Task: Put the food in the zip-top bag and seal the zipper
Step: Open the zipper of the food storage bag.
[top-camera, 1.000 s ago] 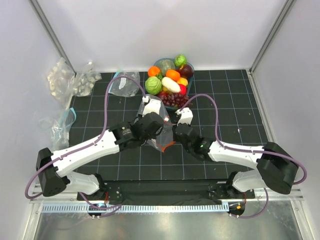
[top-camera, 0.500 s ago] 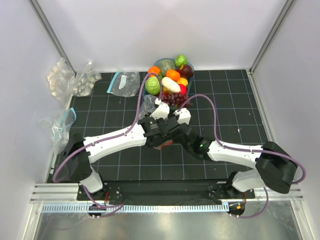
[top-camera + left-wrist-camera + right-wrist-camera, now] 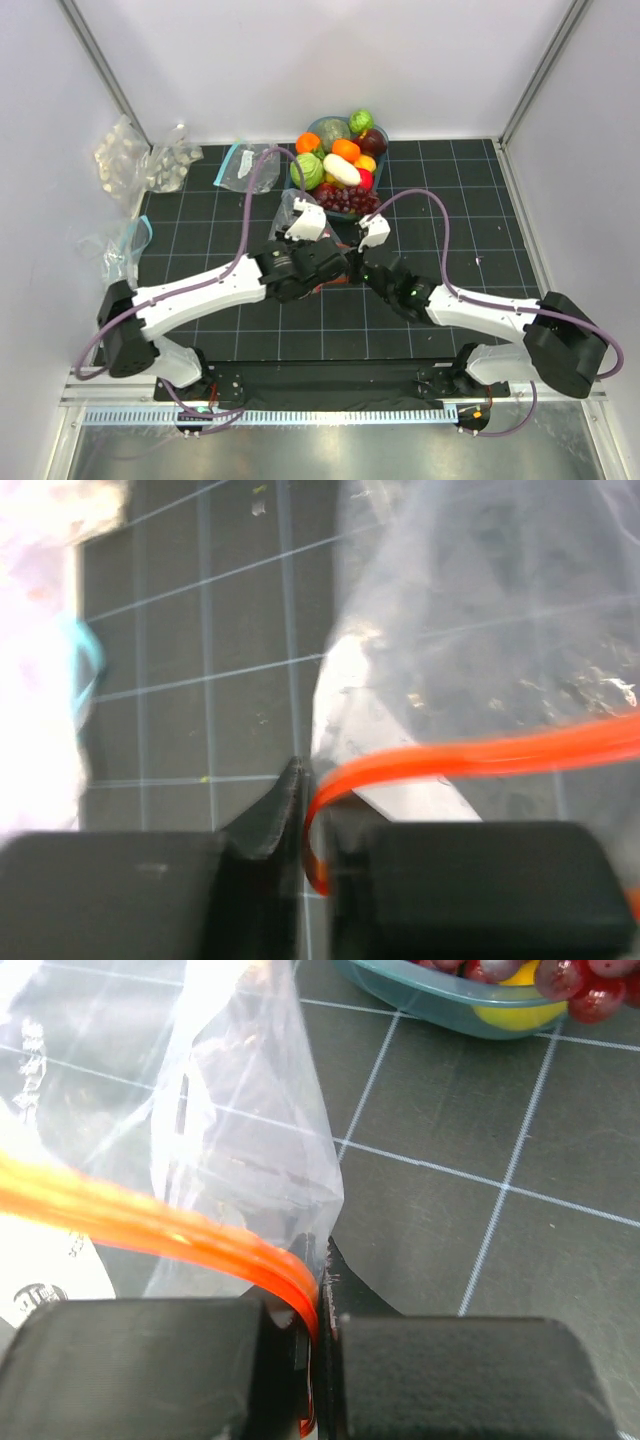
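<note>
The orange-red zipper's edges lie together across the robot's grippers, so the right gripper will open and take just one zipper edge (image 3: 282,1272) near its middle to part the opening of the bag.
The food (image 3: 340,165) is piled in a teal bowl (image 3: 318,128) at the back centre: green cabbage (image 3: 307,171), oranges, a white oblong piece and purple grapes (image 3: 348,200). The zip-top bag (image 3: 297,210) lies crumpled on the mat in front of the bowl. Both grippers meet at its near end. My left gripper (image 3: 315,830) has its jaws close together, with the end of the orange-red zipper (image 3: 480,755) bent down between them. My right gripper (image 3: 320,1320) is shut on the zipper (image 3: 150,1220), and clear film (image 3: 240,1110) rises behind it. No food shows inside the bag.
A clear bag with a teal strip (image 3: 247,165) lies at the back left. More crumpled bags sit at the left wall (image 3: 140,160) and the left edge (image 3: 125,250). The bowl's rim (image 3: 440,1005) shows just beyond my right gripper. Enclosure walls stand on three sides.
My left arm swung and carried its gripper rightward to the zipper, beside the right gripper. The right jaws closed onto the strip. The bag shifted but stayed at about the same height.
</note>
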Controlling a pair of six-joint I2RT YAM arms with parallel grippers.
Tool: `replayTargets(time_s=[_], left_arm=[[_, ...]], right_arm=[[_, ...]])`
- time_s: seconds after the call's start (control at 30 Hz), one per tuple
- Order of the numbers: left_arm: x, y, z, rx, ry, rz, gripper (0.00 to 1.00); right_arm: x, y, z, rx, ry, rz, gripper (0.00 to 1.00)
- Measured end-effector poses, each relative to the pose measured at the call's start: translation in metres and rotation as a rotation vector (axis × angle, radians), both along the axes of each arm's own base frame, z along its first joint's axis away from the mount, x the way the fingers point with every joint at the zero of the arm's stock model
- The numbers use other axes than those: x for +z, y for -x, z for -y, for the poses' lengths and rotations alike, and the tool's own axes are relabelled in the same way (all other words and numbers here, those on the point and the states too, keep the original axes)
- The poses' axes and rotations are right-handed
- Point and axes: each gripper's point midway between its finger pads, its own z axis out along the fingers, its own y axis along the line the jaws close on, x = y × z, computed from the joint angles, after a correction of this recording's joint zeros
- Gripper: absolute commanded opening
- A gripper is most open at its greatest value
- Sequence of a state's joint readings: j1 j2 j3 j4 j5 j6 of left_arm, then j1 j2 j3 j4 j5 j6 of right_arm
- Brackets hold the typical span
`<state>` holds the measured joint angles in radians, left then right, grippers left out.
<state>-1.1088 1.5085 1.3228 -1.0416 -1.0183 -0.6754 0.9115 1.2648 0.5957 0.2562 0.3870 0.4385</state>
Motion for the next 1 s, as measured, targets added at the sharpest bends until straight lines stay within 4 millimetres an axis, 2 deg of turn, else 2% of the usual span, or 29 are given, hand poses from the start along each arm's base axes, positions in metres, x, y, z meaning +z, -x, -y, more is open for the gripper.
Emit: replayTargets(time_s=[0.13, 0.3, 0.33, 0.37, 0.43, 0.47, 0.53, 0.63, 0.73, 0.9, 1.0], left_arm=[[0.002, 0.009, 0.005, -0.068, 0.12, -0.016, 0.02], [0.012, 0.009, 0.011, -0.102, 0.196, 0.002, 0.0], [0.013, 0.009, 0.011, -0.103, 0.197, 0.003, 0.0], [0.013, 0.009, 0.012, -0.103, 0.197, 0.003, 0.0], [0.011, 0.009, 0.011, -0.101, 0.19, 0.003, 0.0], [0.01, 0.008, 0.01, -0.095, 0.18, 0.004, 0.0], [0.007, 0.007, 0.008, -0.08, 0.143, 0.002, 0.0], [-0.002, 0.003, 0.007, -0.062, 0.099, -0.009, 0.0], [-0.013, -0.004, 0.003, -0.041, 0.084, -0.044, 0.0], [-0.026, -0.022, -0.01, 0.027, 0.085, -0.083, 0.0], [-0.035, -0.026, -0.012, 0.038, 0.07, -0.106, 0.0]], right_arm=[[0.003, -0.002, -0.004, 0.033, -0.052, -0.013, 0.01], [0.009, 0.001, -0.013, 0.077, -0.095, -0.016, 0.04], [0.01, 0.001, -0.015, 0.086, -0.105, -0.018, 0.08], [0.01, 0.002, -0.018, 0.1, -0.115, -0.024, 0.22], [0.007, 0.006, -0.025, 0.143, -0.129, -0.046, 0.3], [0.002, 0.006, -0.029, 0.162, -0.124, -0.062, 0.39], [-0.009, 0.007, -0.035, 0.187, -0.107, -0.096, 0.47], [-0.021, 0.01, -0.035, 0.198, -0.08, -0.128, 0.52], [-0.019, 0.01, -0.033, 0.191, -0.077, -0.123, 0.62], [0.006, 0.005, -0.022, 0.144, -0.103, -0.054, 0.63], [0.015, 0.002, -0.017, 0.117, -0.104, -0.026, 0.49]])
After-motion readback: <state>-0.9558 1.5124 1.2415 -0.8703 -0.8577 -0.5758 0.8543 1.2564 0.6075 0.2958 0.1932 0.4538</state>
